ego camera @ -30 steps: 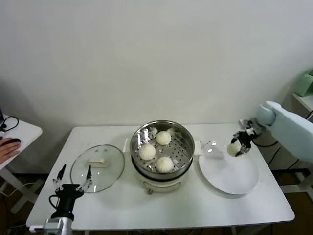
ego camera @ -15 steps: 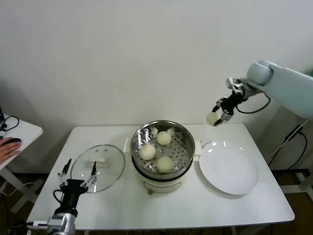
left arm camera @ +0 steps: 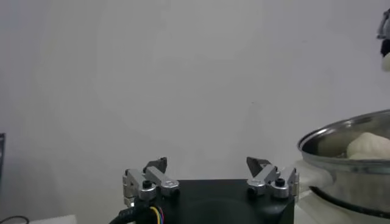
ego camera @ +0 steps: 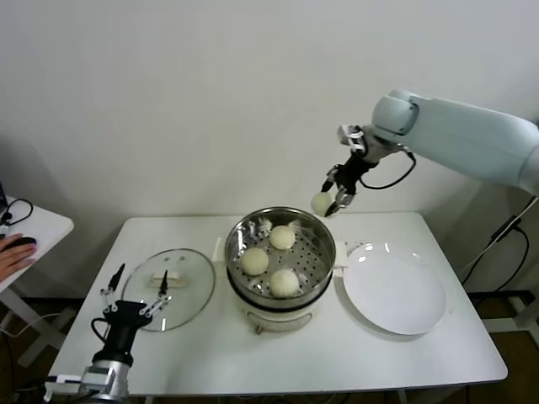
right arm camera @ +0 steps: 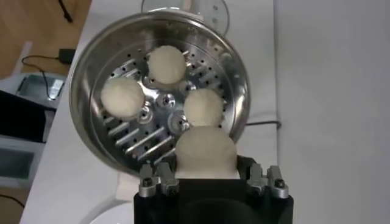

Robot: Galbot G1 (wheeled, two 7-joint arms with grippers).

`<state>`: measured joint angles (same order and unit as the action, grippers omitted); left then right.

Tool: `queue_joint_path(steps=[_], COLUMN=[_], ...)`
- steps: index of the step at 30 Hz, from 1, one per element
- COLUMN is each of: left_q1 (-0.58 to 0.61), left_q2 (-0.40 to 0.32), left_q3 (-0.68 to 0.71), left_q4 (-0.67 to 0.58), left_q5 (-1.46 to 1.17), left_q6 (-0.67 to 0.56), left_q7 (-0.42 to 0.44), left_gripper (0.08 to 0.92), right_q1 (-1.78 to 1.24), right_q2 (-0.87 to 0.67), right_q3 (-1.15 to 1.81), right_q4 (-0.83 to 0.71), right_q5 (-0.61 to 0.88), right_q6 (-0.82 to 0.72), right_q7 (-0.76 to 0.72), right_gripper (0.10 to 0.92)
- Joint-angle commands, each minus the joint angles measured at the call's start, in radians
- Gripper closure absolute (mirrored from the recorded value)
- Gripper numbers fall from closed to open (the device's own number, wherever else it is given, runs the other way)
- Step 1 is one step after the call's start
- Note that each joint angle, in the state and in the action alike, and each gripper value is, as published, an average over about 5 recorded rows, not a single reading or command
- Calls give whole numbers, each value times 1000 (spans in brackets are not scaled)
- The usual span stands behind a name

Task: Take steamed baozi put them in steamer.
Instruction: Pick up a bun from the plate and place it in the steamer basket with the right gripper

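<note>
The baozi, now held over the steamer's edge, will be released by my right gripper inside the steamer, on the open tray spot (ego camera: 309,258) (right arm camera: 153,139) that is nearest to the white plate.
The steamer (ego camera: 232,257) stands mid-table, a steel pot on a cream body, with three baozi (ego camera: 282,237) (ego camera: 254,261) (ego camera: 284,282) on its perforated tray. My right gripper (ego camera: 333,202) hangs above the steamer's far right rim, shut on a fourth baozi (ego camera: 322,203). From the right wrist, that held baozi (right arm camera: 206,152) sits between the right gripper's (right arm camera: 207,176) fingers, over the steamer's (right arm camera: 82,79) edge. My left gripper (ego camera: 135,292) is open and holds nothing, low at the front left; in its own view the left gripper (left arm camera: 207,165) points at the wall.
A round glass lid (ego camera: 168,286) with a cream knob lies left of the steamer, just beyond my left gripper. A bare white plate (ego camera: 396,290) lies to the steamer's right. A side table with a person's hand (ego camera: 10,252) is at far left.
My right arm has lifted the baozi from above the plate and swung it left, to above the steamer's far right rim. The left gripper has drifted slightly.
</note>
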<state>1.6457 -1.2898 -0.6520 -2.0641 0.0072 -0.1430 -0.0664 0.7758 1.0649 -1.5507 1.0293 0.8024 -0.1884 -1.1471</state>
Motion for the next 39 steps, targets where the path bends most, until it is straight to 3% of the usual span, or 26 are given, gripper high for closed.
queue_joint_path(steps=[1,39], left_q1=[-4,-9], left_q2=[10,-23], left_q3=[3,14], left_q4=[4,12], left_q5=[25,26], left_q6=[-12,-10], left_q7=[5,6], left_gripper=[177,177], right_q1=[-77,-156], right_q2=[130,101], right_q3=[-20,-87], right_q4=[26,14], right_q5=[23,-31], right_q6=[-35,-38], right_q7=[26,33], right_gripper=[380,343])
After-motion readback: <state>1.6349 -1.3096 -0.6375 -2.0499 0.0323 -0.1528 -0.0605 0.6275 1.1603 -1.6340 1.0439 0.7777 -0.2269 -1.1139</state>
